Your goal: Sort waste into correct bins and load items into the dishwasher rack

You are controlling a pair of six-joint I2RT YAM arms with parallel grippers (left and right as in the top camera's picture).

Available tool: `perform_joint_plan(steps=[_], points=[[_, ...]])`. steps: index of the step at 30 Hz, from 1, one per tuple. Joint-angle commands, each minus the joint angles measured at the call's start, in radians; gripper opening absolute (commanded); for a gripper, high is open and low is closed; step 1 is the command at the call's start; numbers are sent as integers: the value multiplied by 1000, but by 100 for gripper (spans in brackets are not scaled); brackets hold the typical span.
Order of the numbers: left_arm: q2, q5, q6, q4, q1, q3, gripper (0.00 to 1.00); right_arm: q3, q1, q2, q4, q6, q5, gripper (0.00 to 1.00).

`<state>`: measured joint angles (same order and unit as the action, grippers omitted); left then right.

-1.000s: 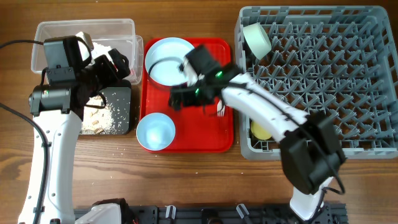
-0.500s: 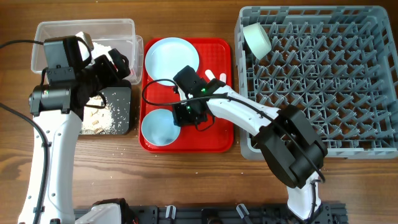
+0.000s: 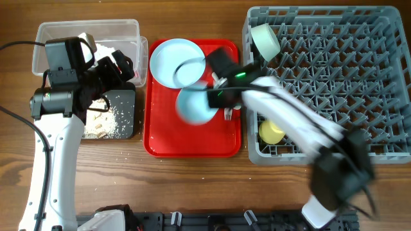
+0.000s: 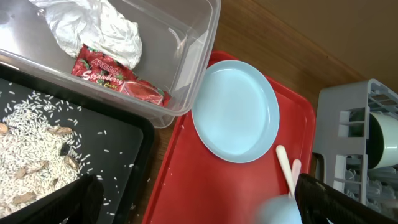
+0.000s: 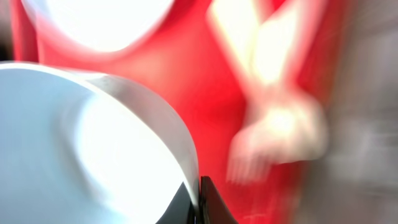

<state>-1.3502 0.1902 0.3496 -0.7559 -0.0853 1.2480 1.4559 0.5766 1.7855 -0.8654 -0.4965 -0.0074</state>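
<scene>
Once the robot's right gripper lets go, the light blue bowl, which hangs above the red tray now, will sit between the pale green bowl and the yellow cup (image 3: 276, 90).
My right gripper (image 3: 215, 97) is shut on the rim of the light blue bowl (image 3: 194, 106), which hangs blurred above the red tray (image 3: 192, 138). In the right wrist view the rim sits pinched between the jaws (image 5: 199, 199). The light blue plate (image 3: 176, 62) lies at the tray's back. The white spoon and fork (image 4: 286, 171) lie at its right edge. My left gripper (image 4: 199, 205) stands open over the bins, holding nothing. The clear tub (image 3: 87, 29) holds the napkin (image 4: 99, 28) and red wrapper (image 4: 118, 78). The black tray (image 3: 122, 102) holds food scraps (image 4: 31, 155).
The grey dishwasher rack (image 3: 321, 11) fills the right side. A pale green bowl (image 3: 264, 40) leans in its back left corner and a yellow cup (image 3: 271, 133) sits at its front left. Bare wooden table lies in front of the tray.
My right gripper closed on the light blue bowl at the tray's front left, then lifted it and carried it right and back toward the rack. The left arm has not moved.
</scene>
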Motion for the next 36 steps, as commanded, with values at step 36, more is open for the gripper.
perform_joint_plan(steps=[36], points=[[-5,-5,-4,3,-4,16,100,-41,15,135,-95,470,1098,5]])
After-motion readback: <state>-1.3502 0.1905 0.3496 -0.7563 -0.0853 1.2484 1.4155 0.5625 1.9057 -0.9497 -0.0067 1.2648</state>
